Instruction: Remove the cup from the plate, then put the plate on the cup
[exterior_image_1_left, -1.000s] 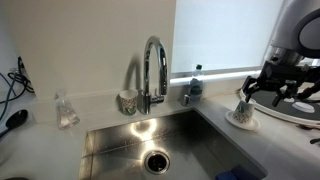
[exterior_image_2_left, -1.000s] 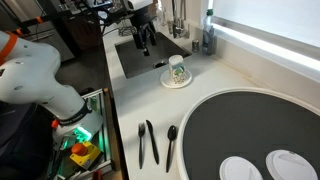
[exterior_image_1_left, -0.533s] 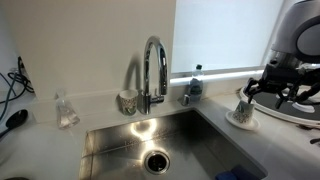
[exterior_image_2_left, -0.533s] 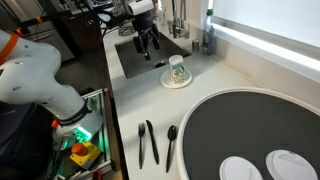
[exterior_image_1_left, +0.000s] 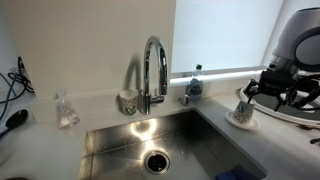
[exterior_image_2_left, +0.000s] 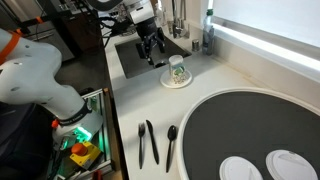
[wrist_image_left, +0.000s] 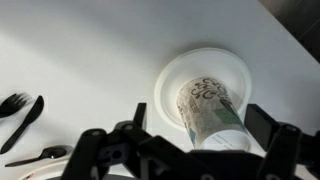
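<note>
The bottom of the upside-down cup is off-center between my gripper's fingers, so I will move over before I grip the cup (wrist_image_left: 204, 138).
A pale cup (wrist_image_left: 205, 108) with dark and green print stands upside down on the small white plate (wrist_image_left: 175, 75), on the counter beside the sink. Both exterior views show this cup (exterior_image_2_left: 177, 69) (exterior_image_1_left: 243, 104) on its plate (exterior_image_2_left: 177, 82) (exterior_image_1_left: 241, 120). My gripper (wrist_image_left: 200, 120) is open, and in the wrist view the cup shows between its two fingers (wrist_image_left: 140, 115) from above. In the exterior views the gripper (exterior_image_2_left: 152, 50) (exterior_image_1_left: 268, 90) hangs close beside the cup, a little higher, holding nothing.
The steel sink (exterior_image_1_left: 150, 140) with its faucet (exterior_image_1_left: 153, 68) lies beside the plate. A dish soap bottle (exterior_image_1_left: 196, 82), another cup (exterior_image_1_left: 127, 101) and a clear glass piece (exterior_image_1_left: 66, 110) stand behind it. Black cutlery (exterior_image_2_left: 172, 130) and a large dark round mat (exterior_image_2_left: 250, 125) lie nearer.
The gripper has moved a little lower near the cup, still open. Cup and plate have not moved.
</note>
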